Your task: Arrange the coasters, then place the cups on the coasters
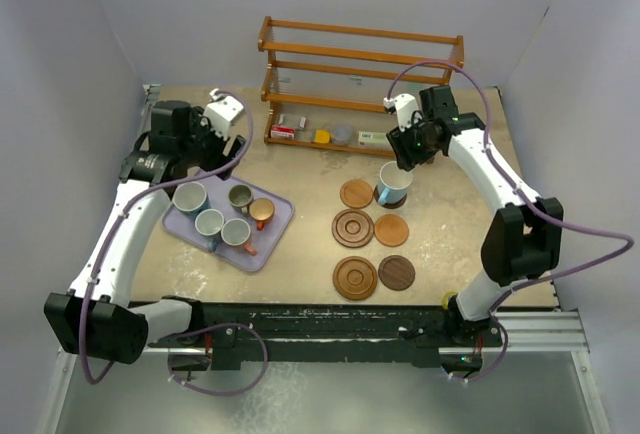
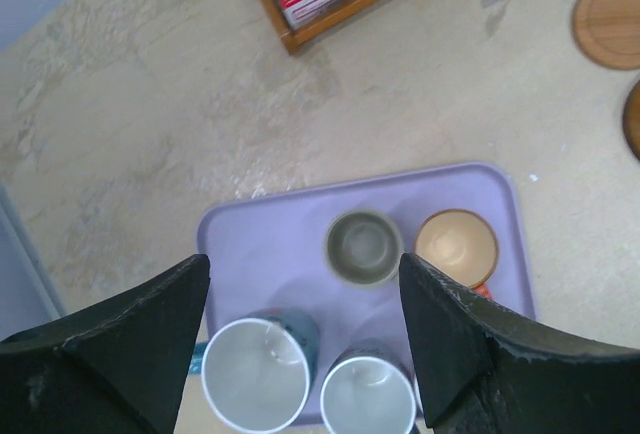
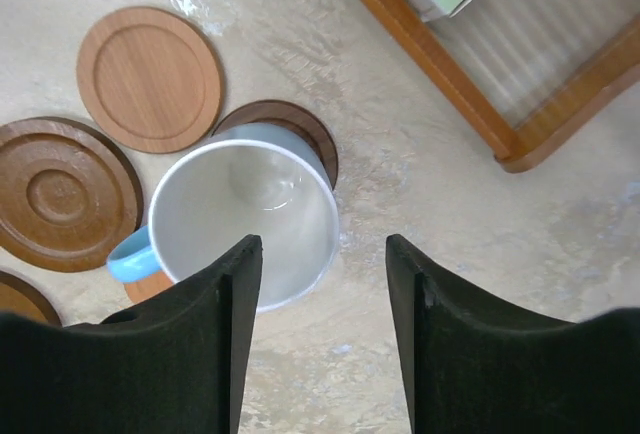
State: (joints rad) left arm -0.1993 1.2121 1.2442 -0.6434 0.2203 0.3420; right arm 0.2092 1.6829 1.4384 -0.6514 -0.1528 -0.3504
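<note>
The outward rim [image 1: 190, 184] [image 2: 250, 320] of the pale blue cup that stands farthest from the copper cup on the lavender tray will be gripped by my left gripper.
A pale blue cup [image 3: 245, 216] [image 1: 393, 184] stands upright on a dark brown coaster [image 3: 310, 134]. My right gripper [image 3: 322, 254] [image 1: 402, 161] hangs just above it, open, one finger over the cup's mouth and the other outside its rim. Around it lie a light brown coaster [image 3: 150, 79] [image 1: 357, 193], two grooved coasters [image 1: 353, 228] [image 1: 355, 278], another light one [image 1: 391, 230] and a dark one [image 1: 397, 273]. My left gripper [image 2: 304, 259] [image 1: 212, 142] hovers open and empty over the lavender tray [image 2: 270, 234], which holds a grey-green cup [image 2: 363, 247], a copper cup [image 2: 456, 246] and pale blue cups [image 2: 256, 374].
A wooden rack [image 1: 360, 74] with small boxes on its lowest shelf stands at the back of the table, close behind the right gripper. Its rail [image 3: 440, 64] runs just beyond the cup. The tray's right edge [image 1: 285, 219] lies a short way left of the coasters.
</note>
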